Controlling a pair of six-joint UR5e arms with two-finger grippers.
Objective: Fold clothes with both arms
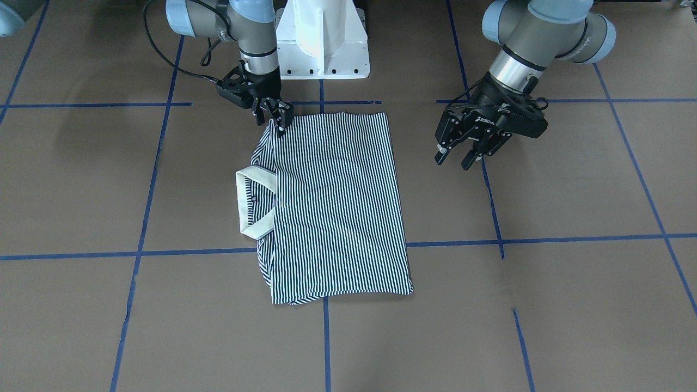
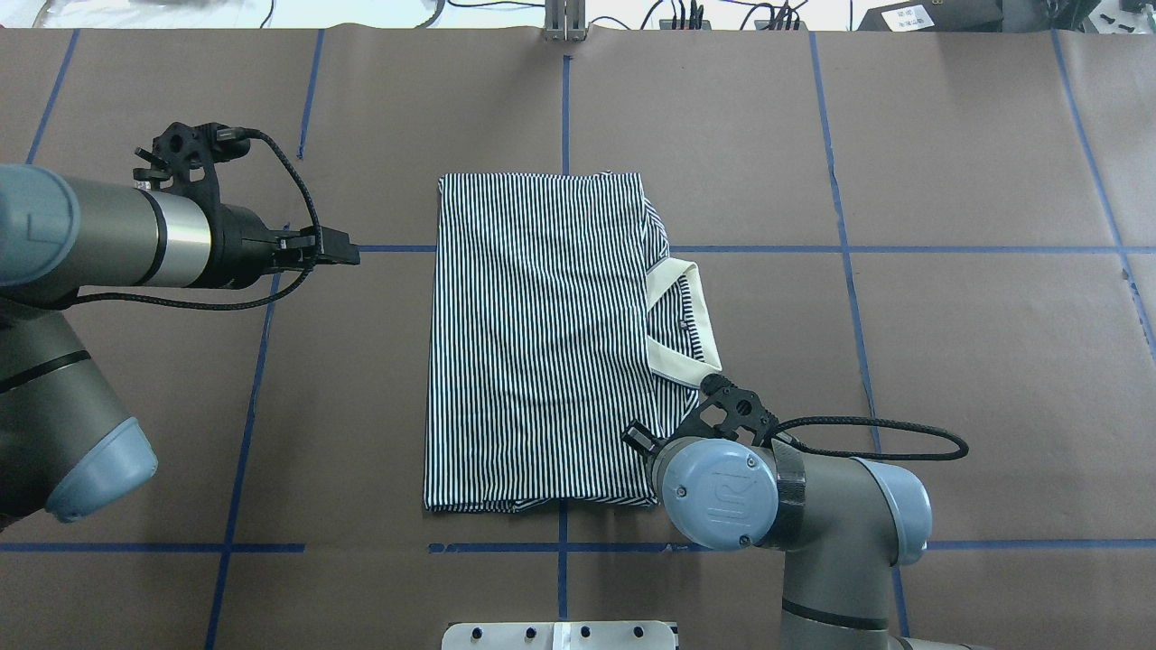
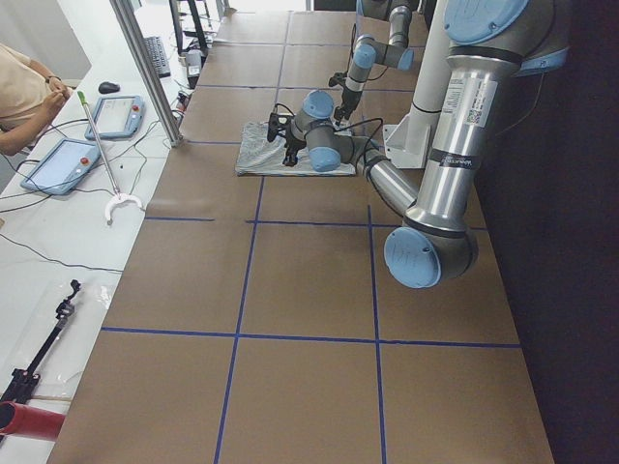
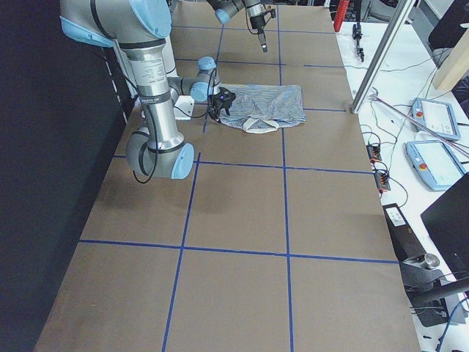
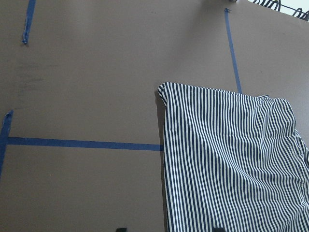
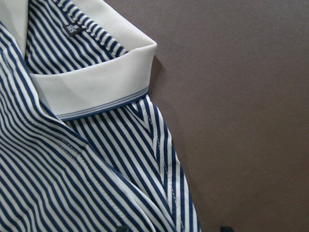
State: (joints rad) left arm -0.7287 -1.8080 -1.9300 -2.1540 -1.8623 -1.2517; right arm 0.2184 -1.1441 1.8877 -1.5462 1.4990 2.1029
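Observation:
The robot's left gripper should close on the near corner [image 1: 384, 115] of the folded edge of the striped polo shirt, at the end nearest the white pedestal.
The striped polo shirt [image 1: 332, 201] lies folded into a rectangle on the brown table, its cream collar [image 1: 256, 204] toward the robot's right. It also shows in the overhead view [image 2: 533, 343]. My right gripper [image 1: 279, 122] is low over the shirt's near shoulder corner beside the collar. In the right wrist view the collar [image 6: 91, 82] is in the upper left of the frame and the fingertips stand apart, with the shirt's striped edge between them. My left gripper [image 1: 457, 158] is open and empty, hovering beyond the shirt's hem edge without touching it. The left wrist view shows the shirt's far corner [image 5: 166, 92].
The white pedestal [image 1: 321, 38] stands at the robot's side of the table. Blue tape lines [image 1: 190, 253] cross the brown surface. A person [image 3: 24, 97] with tablets [image 3: 116, 114] sits at a side table, behind a metal pole [image 3: 145, 68].

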